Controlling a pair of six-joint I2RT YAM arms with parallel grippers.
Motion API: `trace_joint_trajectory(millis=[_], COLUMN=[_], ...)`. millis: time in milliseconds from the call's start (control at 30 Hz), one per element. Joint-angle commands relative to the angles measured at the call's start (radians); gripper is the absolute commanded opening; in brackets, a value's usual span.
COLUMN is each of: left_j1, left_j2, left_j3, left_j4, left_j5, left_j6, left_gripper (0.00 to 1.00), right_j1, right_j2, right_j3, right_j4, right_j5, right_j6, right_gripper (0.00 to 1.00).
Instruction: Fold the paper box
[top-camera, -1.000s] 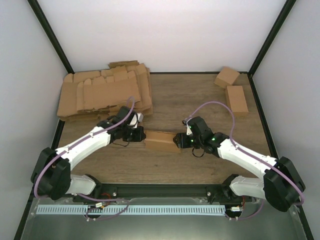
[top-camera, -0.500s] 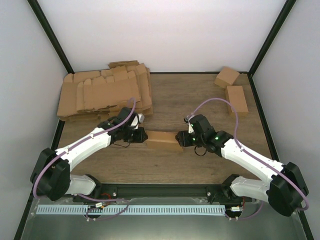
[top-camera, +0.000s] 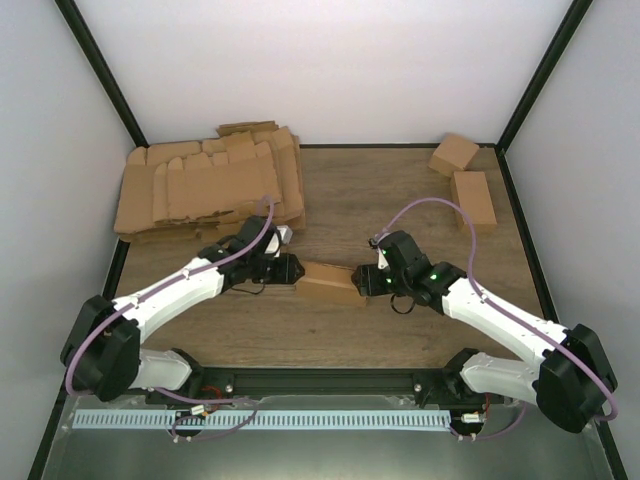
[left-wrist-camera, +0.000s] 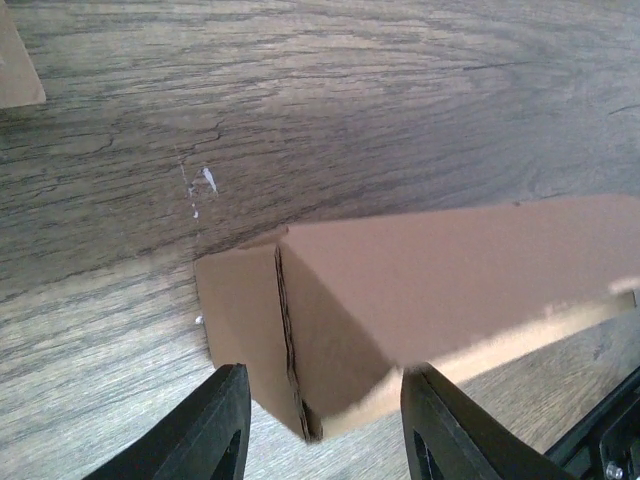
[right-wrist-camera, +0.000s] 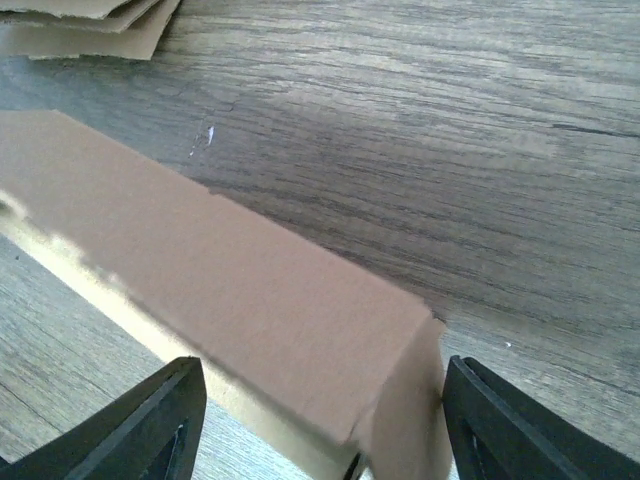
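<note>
The box has a gap at its near corner beside its loose end side, so the robot's right gripper should pinch that end side (right-wrist-camera: 410, 415) there before the box's lid closes.
The paper box (top-camera: 328, 282) is a small oblong brown cardboard box lying on the wooden table between my two grippers. My left gripper (top-camera: 288, 270) is at its left end and my right gripper (top-camera: 366, 281) at its right end. In the left wrist view the box (left-wrist-camera: 440, 290) has its end flap between the open fingers of the left gripper (left-wrist-camera: 320, 440). In the right wrist view the box (right-wrist-camera: 230, 300) lies slantwise, with its right end between the wide-open fingers of the right gripper (right-wrist-camera: 320, 430). Neither gripper clamps it.
A big pile of flat cardboard blanks (top-camera: 210, 190) lies at the back left; its edge shows in the right wrist view (right-wrist-camera: 80, 25). Two folded boxes (top-camera: 454, 154) (top-camera: 473, 198) sit at the back right. Dark frame posts border the table.
The left gripper has moved a little right towards the box's end. The right gripper has shifted slightly to the right. The box now lies a bit more slantwise.
</note>
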Motion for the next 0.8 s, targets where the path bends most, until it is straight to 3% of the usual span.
trace_joint_trajectory(millis=[0, 300, 767], left_j1=[-0.012, -0.036, -0.066], left_j2=[0.025, 0.056, 0.100], left_j3=[-0.019, -0.025, 0.002], left_j4=[0.049, 0.063, 0.042], left_j5=[-0.020, -0.042, -0.080], left_j6=[-0.004, 0.005, 0.023], left_gripper=[0.44, 0.42, 0.41], right_j1=[0.010, 0.010, 0.010], right_j2=[-0.004, -0.045, -0.047], right_j3=[-0.007, -0.046, -0.003], right_j4=[-0.004, 0.008, -0.053], right_j5=[0.012, 0.008, -0.003], right_j6=[-0.003, 0.035, 0.059], right_gripper=[0.68, 0.81, 0.39])
